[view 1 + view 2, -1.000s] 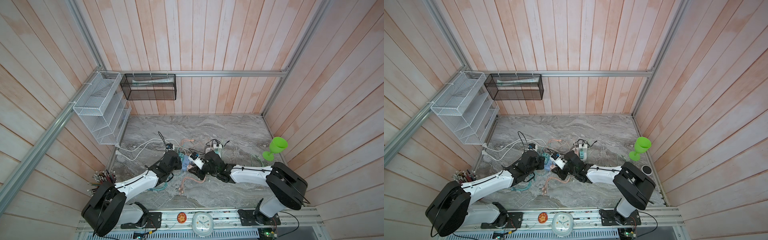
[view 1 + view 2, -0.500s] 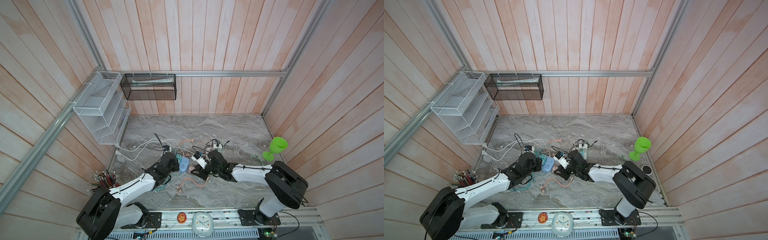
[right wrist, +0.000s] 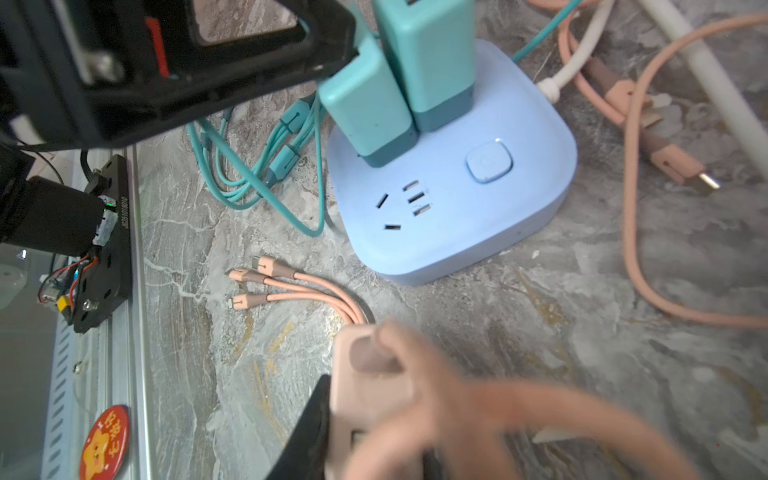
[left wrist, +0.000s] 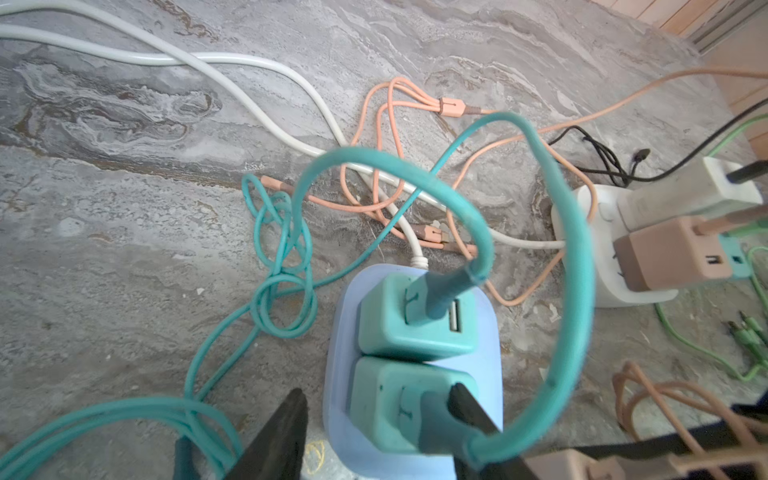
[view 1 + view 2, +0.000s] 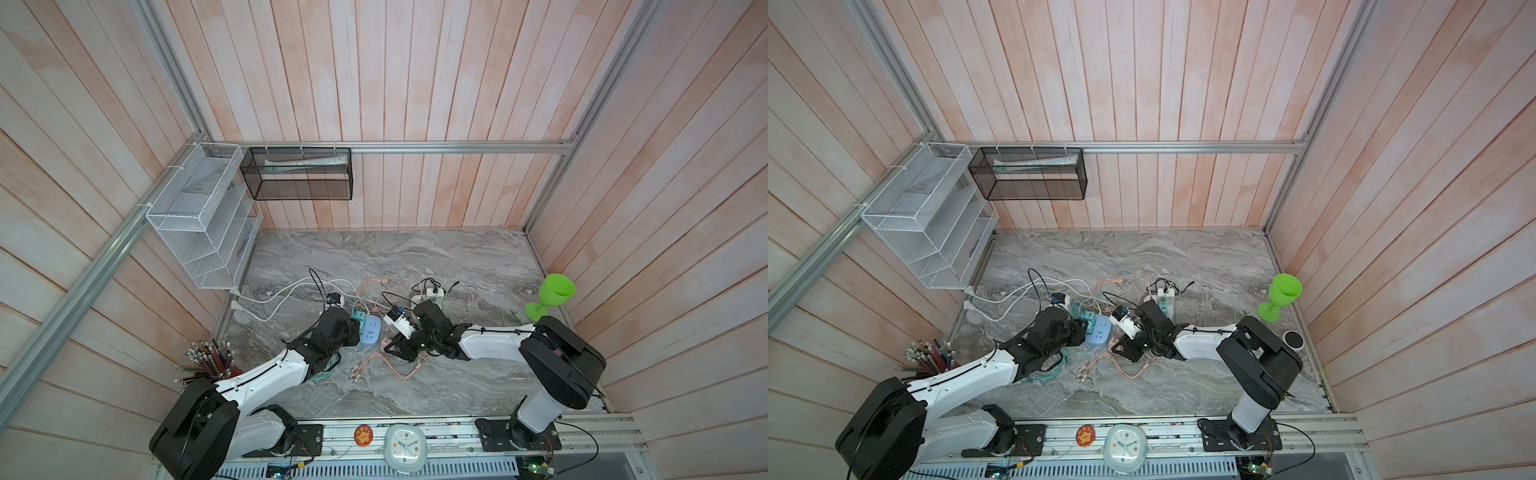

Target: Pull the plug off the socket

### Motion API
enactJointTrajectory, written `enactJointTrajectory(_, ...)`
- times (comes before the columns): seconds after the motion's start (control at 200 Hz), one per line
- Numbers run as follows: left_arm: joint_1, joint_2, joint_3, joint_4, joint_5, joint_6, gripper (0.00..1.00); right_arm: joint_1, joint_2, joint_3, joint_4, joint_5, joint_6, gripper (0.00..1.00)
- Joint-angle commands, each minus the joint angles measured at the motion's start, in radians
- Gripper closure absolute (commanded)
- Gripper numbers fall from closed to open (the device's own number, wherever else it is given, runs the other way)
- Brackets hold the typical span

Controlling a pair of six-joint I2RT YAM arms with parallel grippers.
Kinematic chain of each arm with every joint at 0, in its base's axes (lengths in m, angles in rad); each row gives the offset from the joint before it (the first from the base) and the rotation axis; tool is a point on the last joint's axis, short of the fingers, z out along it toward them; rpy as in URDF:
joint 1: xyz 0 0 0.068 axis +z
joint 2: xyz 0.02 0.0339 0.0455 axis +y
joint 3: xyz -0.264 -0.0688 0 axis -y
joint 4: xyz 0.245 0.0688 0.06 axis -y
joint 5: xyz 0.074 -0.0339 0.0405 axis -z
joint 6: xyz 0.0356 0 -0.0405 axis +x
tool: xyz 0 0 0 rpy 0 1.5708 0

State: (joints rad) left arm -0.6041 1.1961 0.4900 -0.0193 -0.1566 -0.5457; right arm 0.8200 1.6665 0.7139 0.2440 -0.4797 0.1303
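My left gripper's finger lies against the nearer teal plug's cable, so next I clasp that plug's sides [image 4: 372, 404] while my right gripper braces the light blue socket.
The light blue socket [image 5: 370, 331] [image 5: 1099, 332] [image 3: 457, 216] lies mid-table with two teal plugs [image 4: 415, 320] [image 3: 365, 108] standing in it; its third outlet shows empty in the right wrist view. My left gripper [image 4: 374, 419] [image 5: 355, 328] is open astride the nearer teal plug and the socket's edge [image 4: 338, 332], with one finger [image 4: 469, 411] against that plug's cable. My right gripper [image 3: 374, 419] [image 5: 395, 349] holds a pink plug [image 3: 370, 382] clear of the socket, low over the table. One finger [image 3: 316, 415] lies against it; the other is hidden by the blurred pink cable.
Teal [image 4: 282, 266], pink [image 3: 299, 286] and white [image 5: 282, 297] cables tangle around the socket. A white socket [image 5: 432, 295] with more plugs sits behind it. A green goblet [image 5: 555, 293] stands at the right wall, a pencil cup [image 5: 208, 361] at the left and a clock [image 5: 405, 444] on the front rail.
My right gripper has drawn back from the socket toward the front with the pink plug. My left gripper's jaws have opened and its arm has pulled back slightly.
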Motion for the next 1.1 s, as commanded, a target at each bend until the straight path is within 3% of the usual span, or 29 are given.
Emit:
enactJointTrajectory(0.0,0.001,-0.022,-0.025,-0.04,0.029,0.028,0.39,-0.007,0.029,0.01,-0.049,0.063,0.027,0.58)
enactJointTrajectory(0.13,0.001,-0.056,-0.024,-0.05,0.028,0.044,0.27,-0.009,0.007,0.001,-0.033,0.075,0.038,0.48)
enactJointTrajectory(0.25,0.001,-0.075,-0.024,-0.054,0.023,0.055,0.26,-0.01,-0.018,0.004,-0.034,0.091,0.045,0.42)
enactJointTrajectory(0.515,-0.012,-0.095,-0.018,-0.088,0.02,0.07,0.25,-0.012,-0.092,0.005,-0.021,0.149,0.07,0.39)
enactJointTrajectory(0.645,-0.017,-0.13,-0.031,-0.105,-0.002,0.074,0.19,-0.012,-0.109,0.017,0.009,0.159,0.083,0.4)
enactJointTrajectory(0.84,-0.017,-0.2,-0.057,-0.072,0.016,0.089,0.14,-0.011,-0.056,0.059,0.04,0.206,0.096,0.42)
enactJointTrajectory(1.095,-0.032,-0.158,-0.032,-0.056,0.055,0.154,0.12,-0.01,0.043,0.144,0.037,0.244,0.102,0.42)
